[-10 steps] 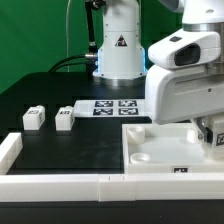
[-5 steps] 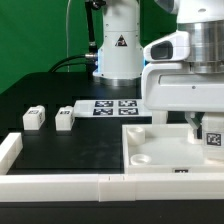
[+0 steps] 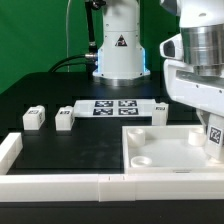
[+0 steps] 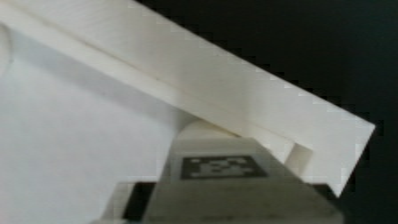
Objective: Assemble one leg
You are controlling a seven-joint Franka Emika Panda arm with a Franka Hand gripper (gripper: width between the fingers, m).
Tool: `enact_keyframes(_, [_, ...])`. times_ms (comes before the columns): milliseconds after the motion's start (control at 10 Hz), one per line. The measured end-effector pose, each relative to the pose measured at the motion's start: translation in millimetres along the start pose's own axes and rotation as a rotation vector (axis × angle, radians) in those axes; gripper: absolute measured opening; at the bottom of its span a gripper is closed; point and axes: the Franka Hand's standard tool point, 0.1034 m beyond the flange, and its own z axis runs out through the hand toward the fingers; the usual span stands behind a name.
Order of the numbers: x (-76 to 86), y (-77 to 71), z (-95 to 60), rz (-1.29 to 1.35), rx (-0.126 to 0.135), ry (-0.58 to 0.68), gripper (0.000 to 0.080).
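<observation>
My gripper is twisted crooked to the panel's rim, so next I open it, turn it back square and grip the leg (image 3: 215, 136) from there to screw the leg further.
My gripper (image 3: 212, 128) is at the exterior view's right edge, shut on a leg (image 3: 215, 138), a small white block with a black-and-white tag. It holds the leg at the near right corner of the large white square panel (image 3: 160, 150). In the wrist view the held leg (image 4: 222, 165) fills the space between the jaws of my gripper (image 4: 228, 203), tag facing the camera, with the panel's rim (image 4: 231, 85) behind it. Two more legs (image 3: 33, 118) (image 3: 65, 118) lie on the black table at the left. A third (image 3: 161, 106) shows behind the panel.
The marker board (image 3: 113, 107) lies at the middle back, in front of the robot base (image 3: 118, 50). A white rail (image 3: 60, 185) runs along the table's front edge, with a short white piece (image 3: 8, 150) at the left corner.
My gripper has turned in place with the leg in its grip, uncovering more of the panel and the leg behind it.
</observation>
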Motion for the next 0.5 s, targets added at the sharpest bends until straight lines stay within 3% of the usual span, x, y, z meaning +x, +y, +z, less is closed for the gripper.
enact_keyframes(200, [-0.2, -0.1, 0.1, -0.003, 0.001, -0.002, 0.0277])
enact_keyframes(300, [-0.7, -0.2, 0.1, -0.056, 0.001, -0.003, 0.0351])
enact_keyframes(400, [-1.4, -1.2, -1.2, -0.135, 0.000, -0.003, 0.0534])
enact_keyframes(500, [-0.7, -1.3, -1.5, -0.260, 0.001, -0.002, 0.0534])
